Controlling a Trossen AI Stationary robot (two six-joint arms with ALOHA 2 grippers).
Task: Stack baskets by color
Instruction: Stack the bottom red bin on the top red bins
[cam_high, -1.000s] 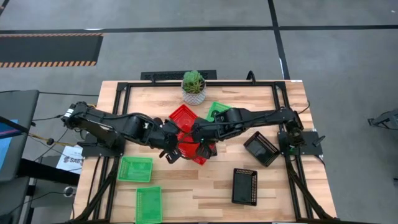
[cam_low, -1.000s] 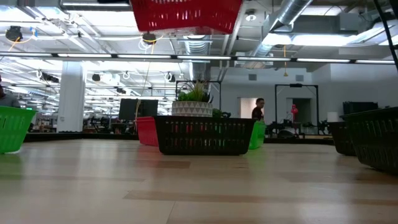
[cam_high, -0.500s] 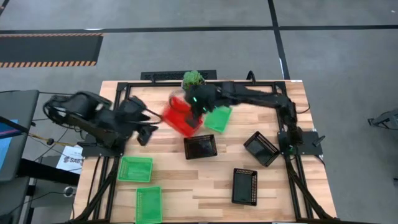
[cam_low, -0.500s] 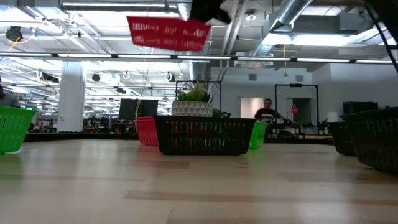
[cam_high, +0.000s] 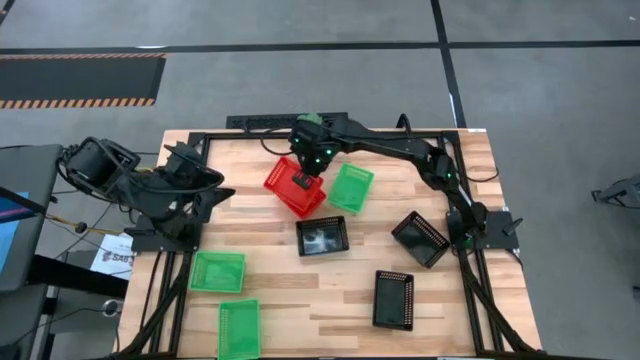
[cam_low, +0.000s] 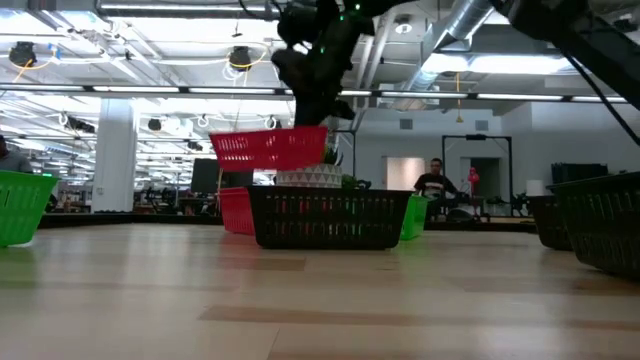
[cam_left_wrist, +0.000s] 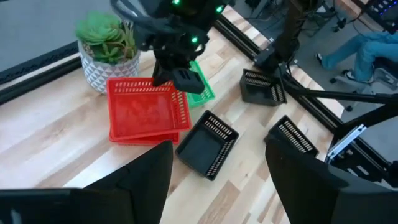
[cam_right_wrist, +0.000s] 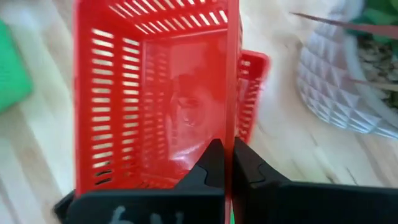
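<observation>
Next, my right gripper lets go of the red basket inside the second red basket (cam_high: 300, 193), the one that is beside the plant.
My right gripper (cam_high: 303, 178) is at the table's far middle, shut on a red basket (cam_high: 290, 180). The basket hangs just above a second red basket (cam_left_wrist: 144, 138) that rests on the table beside the plant. A green basket (cam_high: 351, 187) lies to the right of them and a black basket (cam_high: 322, 237) nearer. My left gripper (cam_left_wrist: 217, 186) is open with nothing between its fingers, drawn back over the table's left side (cam_high: 220, 190). My right gripper pinches one side wall of the red basket at its rim (cam_right_wrist: 229, 127), one finger (cam_right_wrist: 213, 163) inside the basket and one outside. The fingers slant down from above. The basket (cam_low: 270, 148) hangs slightly tilted, open side up, clear of the red basket (cam_low: 235, 210) below.
A potted plant (cam_left_wrist: 109, 46) stands close behind the red baskets at the far edge. Two more black baskets (cam_high: 420, 238) (cam_high: 393, 298) lie at the right. Two green baskets (cam_high: 217, 270) (cam_high: 238, 328) lie at the near left. Bare wood shows in the near middle.
My right gripper has carried the red basket from over the black basket in the middle toward the far edge, then down over the second red basket. My left gripper has drawn away from that basket toward the table's left edge and risen.
</observation>
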